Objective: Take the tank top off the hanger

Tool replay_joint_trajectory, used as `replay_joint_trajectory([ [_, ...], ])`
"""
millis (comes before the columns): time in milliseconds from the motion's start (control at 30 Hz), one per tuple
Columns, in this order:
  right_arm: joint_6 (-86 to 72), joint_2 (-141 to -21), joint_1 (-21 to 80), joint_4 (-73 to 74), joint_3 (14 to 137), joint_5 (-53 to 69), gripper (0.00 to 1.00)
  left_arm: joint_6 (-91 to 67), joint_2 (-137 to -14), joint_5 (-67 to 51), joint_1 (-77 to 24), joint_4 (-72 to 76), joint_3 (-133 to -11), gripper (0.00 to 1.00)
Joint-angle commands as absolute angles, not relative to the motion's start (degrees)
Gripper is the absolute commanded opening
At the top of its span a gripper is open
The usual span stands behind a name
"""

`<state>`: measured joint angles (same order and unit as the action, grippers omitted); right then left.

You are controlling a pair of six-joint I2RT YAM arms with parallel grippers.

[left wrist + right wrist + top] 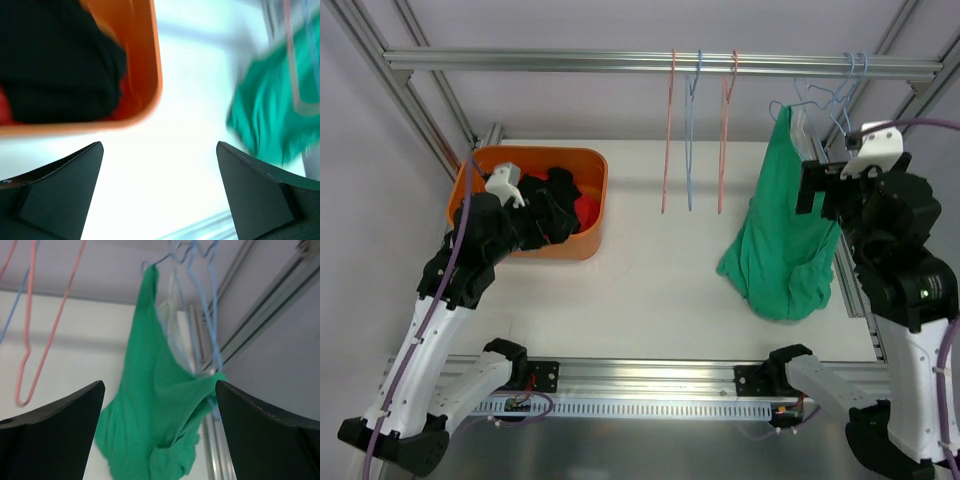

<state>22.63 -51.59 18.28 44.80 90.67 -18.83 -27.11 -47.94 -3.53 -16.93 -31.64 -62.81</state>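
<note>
The green tank top is over both ends of the hanger on the rail, so my right gripper needs to take the hanger's upper wire (192, 271) and lift it off first.
The green tank top (780, 230) hangs from a light blue wire hanger (820, 100) at the right end of the rail, its lower part bunched on the table. In the right wrist view the tank top (150, 405) hangs straight ahead, one strap over the hanger (202, 285). My right gripper (823, 190) is open just right of the garment's upper part, with nothing between its fingers (160, 385). My left gripper (555, 205) hovers over the table in front of the orange bin (590, 165), open and empty (160, 145).
The orange bin (155, 75) holds black clothes (55, 65) and a red piece (586, 212). Three empty hangers, pink (667, 130), blue (690, 130) and pink (725, 130), hang from the metal rail (520, 62). More blue hangers crowd the rail beside the tank top's hanger.
</note>
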Motion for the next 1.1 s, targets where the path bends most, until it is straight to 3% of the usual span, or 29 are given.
replay_joint_trajectory([
  [0,31.2,-60.2,13.0,43.2,99.2,-22.8,0.99,-24.7,-43.4,-19.5,-18.1,-35.5,-55.3,0.99],
  [133,33.7,-68.3,5.8,44.7,107.0,-14.1,0.9,-23.0,-30.7,-23.6,-18.2,-37.9,-52.4,0.99],
  [333,33.7,-77.5,-1.0,45.3,112.6,-6.3,0.74,-18.7,-23.2,-23.3,-18.2,-40.1,-50.7,0.99],
  [500,34.8,-80.1,-2.3,44.5,112.2,-4.9,0.66,-17.4,-23.0,-24.3,-18.2,-41.0,-48.9,0.99],
  [633,33.1,-80.4,-2.4,44.6,110.3,1.5,0.5,-17.1,-23.0,-24.9,-18.1,-41.0,-49.0,0.99],
  [933,26.9,-81.2,-2.4,43.1,109.4,2.4,0.27,-17.2,-23.0,-23.9,-18.2,-40.9,-48.9,0.99],
  [1000,25.4,-82.0,-2.4,42.9,109.4,-2.7,0.31,-17.2,-23.1,-24.0,-18.2,-40.8,-48.9,0.99],
  [1067,24.8,-81.7,-2.3,42.2,108.5,-4.8,0.43,-17.3,-23.3,-24.1,-18.2,-40.8,-48.9,0.99],
])
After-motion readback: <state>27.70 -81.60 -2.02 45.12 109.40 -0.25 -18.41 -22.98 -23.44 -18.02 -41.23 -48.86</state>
